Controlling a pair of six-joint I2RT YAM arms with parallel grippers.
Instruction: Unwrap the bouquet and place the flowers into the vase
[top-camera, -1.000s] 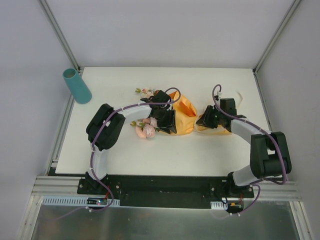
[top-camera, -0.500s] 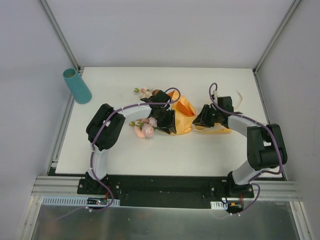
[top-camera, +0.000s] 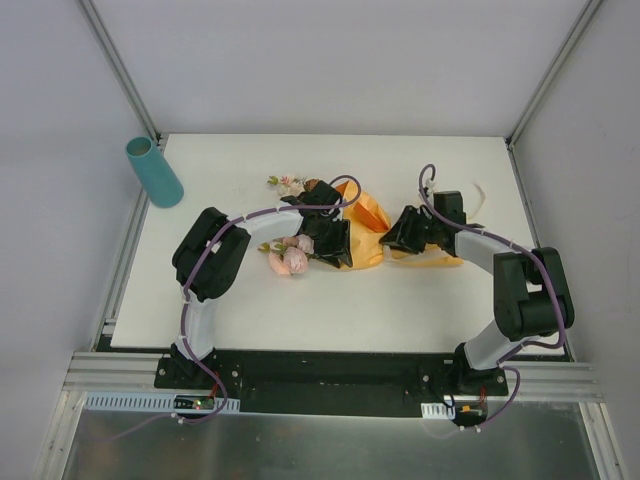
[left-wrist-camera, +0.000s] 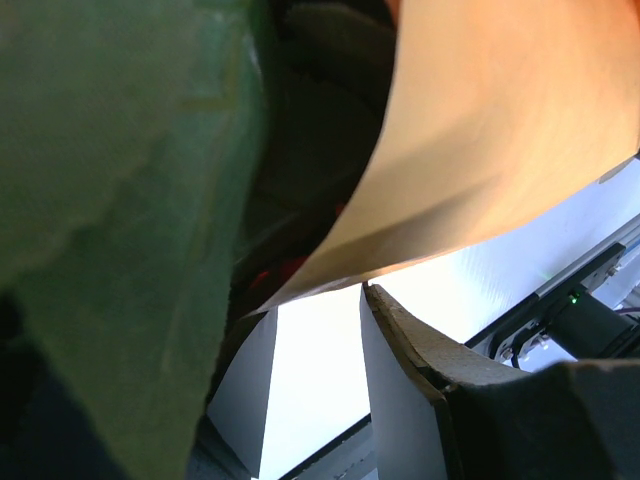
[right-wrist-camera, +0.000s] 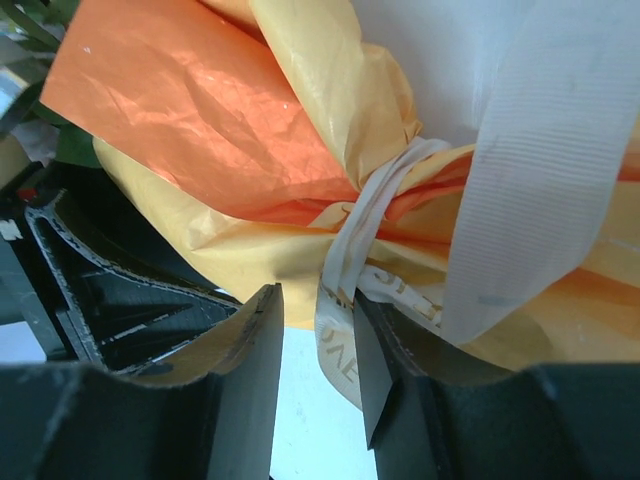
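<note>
The ribbon is still around the orange paper, so the robot's right gripper will open at the ribbon's near bend and take the piece of ribbon across the paper (right-wrist-camera: 366, 212) before pulling.
The bouquet (top-camera: 362, 228), in crinkly orange paper (right-wrist-camera: 200, 100), lies at the table's middle. Its flowers (top-camera: 290, 260) stick out to the left: pink roses, with smaller blooms (top-camera: 290, 183) behind. My left gripper (top-camera: 332, 245) is shut on the bouquet just right of the roses; in the left wrist view the paper (left-wrist-camera: 480, 130) covers its fingertips (left-wrist-camera: 365, 290), beside a green leaf (left-wrist-camera: 110, 200). My right gripper (top-camera: 398, 232) stands open at the tied end. A cream ribbon (right-wrist-camera: 345, 250) hangs between its jaws against the right finger. The teal vase (top-camera: 153, 172) leans at the back left corner.
A loose end of the ribbon (top-camera: 482, 190) lies behind the right arm. Metal frame posts (top-camera: 120, 70) rise at both back corners of the white table (top-camera: 400, 310). A black rail (top-camera: 330, 375) holding the arm bases runs along the near edge.
My right gripper has slid a little left towards the bouquet and its jaws have parted. The right elbow swung inward. The left arm has not moved.
</note>
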